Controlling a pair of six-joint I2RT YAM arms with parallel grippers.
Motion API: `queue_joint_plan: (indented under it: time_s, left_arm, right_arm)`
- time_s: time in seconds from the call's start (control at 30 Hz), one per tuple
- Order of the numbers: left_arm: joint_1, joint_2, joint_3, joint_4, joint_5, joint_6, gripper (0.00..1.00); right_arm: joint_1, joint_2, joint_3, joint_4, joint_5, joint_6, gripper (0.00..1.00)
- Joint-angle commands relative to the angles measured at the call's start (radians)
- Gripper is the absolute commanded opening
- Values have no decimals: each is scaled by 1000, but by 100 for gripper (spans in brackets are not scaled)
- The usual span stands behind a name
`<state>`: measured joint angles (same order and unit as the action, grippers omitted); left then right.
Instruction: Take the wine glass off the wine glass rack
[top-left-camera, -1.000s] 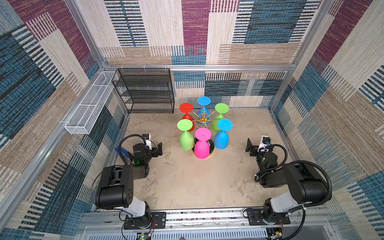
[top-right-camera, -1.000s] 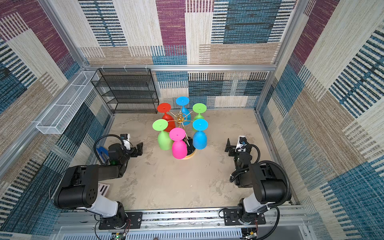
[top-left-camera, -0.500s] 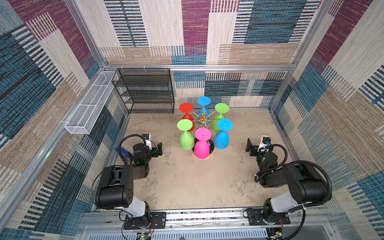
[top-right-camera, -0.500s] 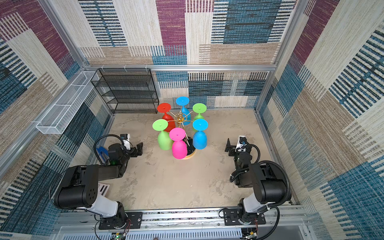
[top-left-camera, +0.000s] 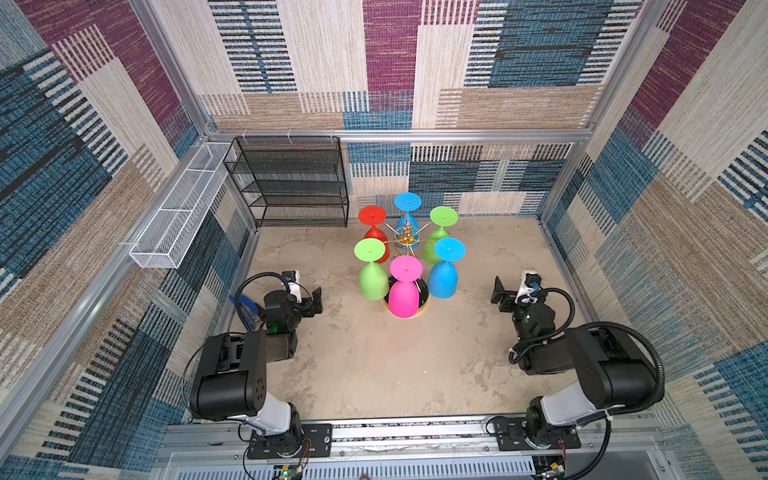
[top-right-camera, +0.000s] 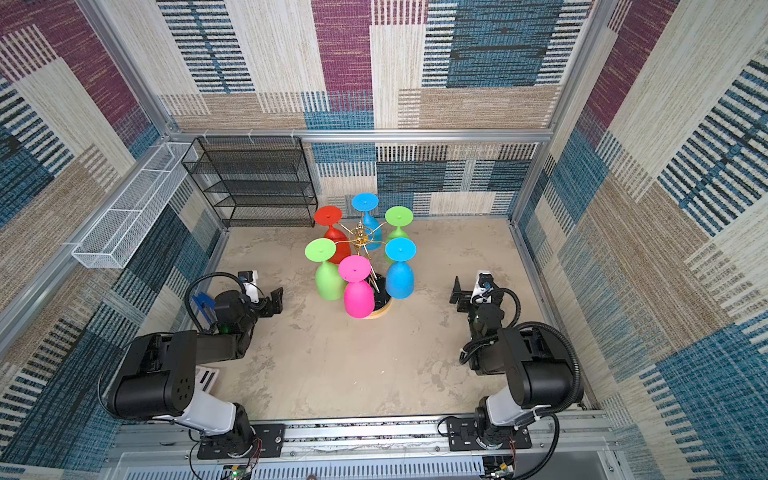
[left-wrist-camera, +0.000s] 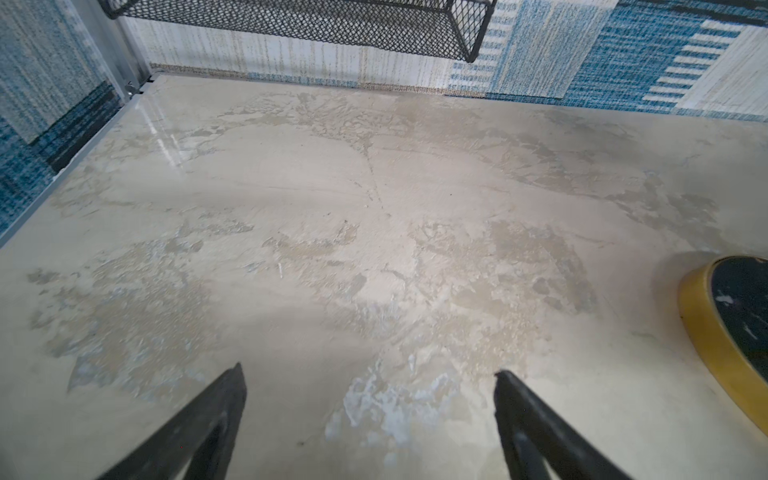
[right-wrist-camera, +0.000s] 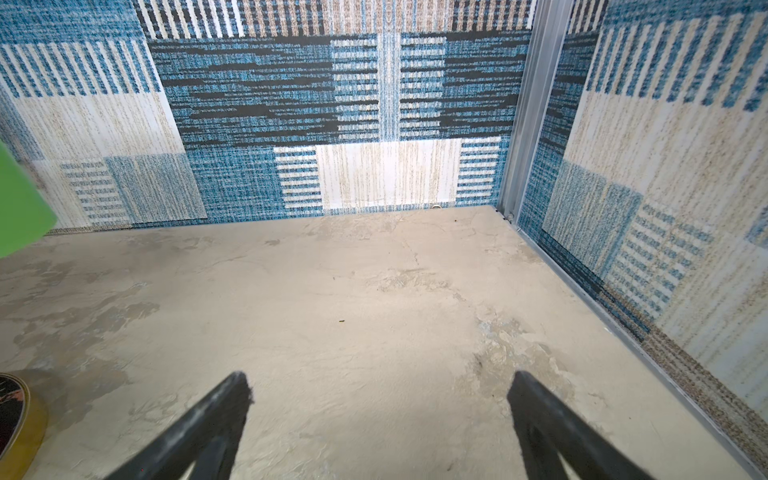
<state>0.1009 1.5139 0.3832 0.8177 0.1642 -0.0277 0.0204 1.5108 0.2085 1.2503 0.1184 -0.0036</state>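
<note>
Next, my right gripper closes its fingers on the outer edge of the foot (top-left-camera: 463, 251) of the blue wine glass, the one beside the pink wine glass.
The wine glass rack (top-left-camera: 406, 237) (top-right-camera: 360, 237) stands mid-table, a gold wire tree on a round black base with a gold rim (top-left-camera: 423, 308). Several coloured wine glasses hang upside down from its arms: a pink wine glass (top-left-camera: 404, 291) (top-right-camera: 357, 293) nearest the front, flanked by a green one (top-left-camera: 372, 278) and a blue one (top-left-camera: 444, 276). My left gripper (top-left-camera: 313, 299) (top-right-camera: 276, 301) (left-wrist-camera: 368, 372) is open and empty, low over the table left of the rack. My right gripper (top-left-camera: 498, 291) (top-right-camera: 457, 293) (right-wrist-camera: 380, 378) is open and empty to the rack's right. The base rim (left-wrist-camera: 702, 328) (right-wrist-camera: 25, 432) shows in both wrist views.
A black mesh shelf unit (top-left-camera: 291, 183) hangs at the back left against the wall. A white mesh basket (top-left-camera: 174, 216) hangs on the left wall rail. Patterned walls close in the table on three sides. A blue object (top-left-camera: 245, 309) lies beside the left arm.
</note>
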Motion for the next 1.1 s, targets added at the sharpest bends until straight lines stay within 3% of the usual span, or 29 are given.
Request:
queue_joint_plan:
  time_s: [0.0, 0.07, 0.13, 0.23, 0.3, 0.37, 0.43, 0.53, 0.6, 0.67, 0.73, 0.8, 1.07]
  left_arm:
    - [-6, -94, -8, 5, -92, -19, 94]
    - [-16, -220, 44, -181, -209, -64, 94]
    - [-5, -333, 110, -391, -298, -191, 99]
    - [12, -458, 168, -500, -174, -293, 99]
    - [13, -536, 182, -521, -106, -335, 99]
    - [14, -600, 176, -502, -70, -366, 99]
    - [18, -652, 223, -587, -30, -329, 99]
    - [21, -664, 324, -744, -6, -290, 96]
    - [22, -658, 371, -780, 25, -280, 95]
    - [22, -649, 403, -783, 57, -281, 92]
    - [22, -633, 428, -779, 64, -295, 90]
    - [21, -615, 453, -780, 73, -301, 89]
    - [23, -577, 464, -770, 172, -329, 89]
  right_arm:
    - [6, -63, 84, -171, 34, 0, 99]
    - [6, -121, 231, -484, 113, 74, 99]
    - [0, -175, 328, -664, 127, 246, 99]
    - [-29, -289, 433, -868, -97, 452, 99]
    - [-50, -362, 457, -889, -305, 528, 99]
    - [-59, -423, 497, -929, -417, 588, 98]
    - [-59, -472, 563, -1015, -491, 599, 86]
    - [-59, -524, 636, -1113, -576, 594, 59]
    - [-59, -537, 670, -1147, -671, 584, 53]
    - [-59, -523, 702, -1182, -778, 600, 54]
    - [-59, -490, 739, -1213, -890, 623, 65]
    - [-58, -467, 761, -1247, -949, 649, 67]
    - [0, -437, 819, -1412, -964, 640, 56]
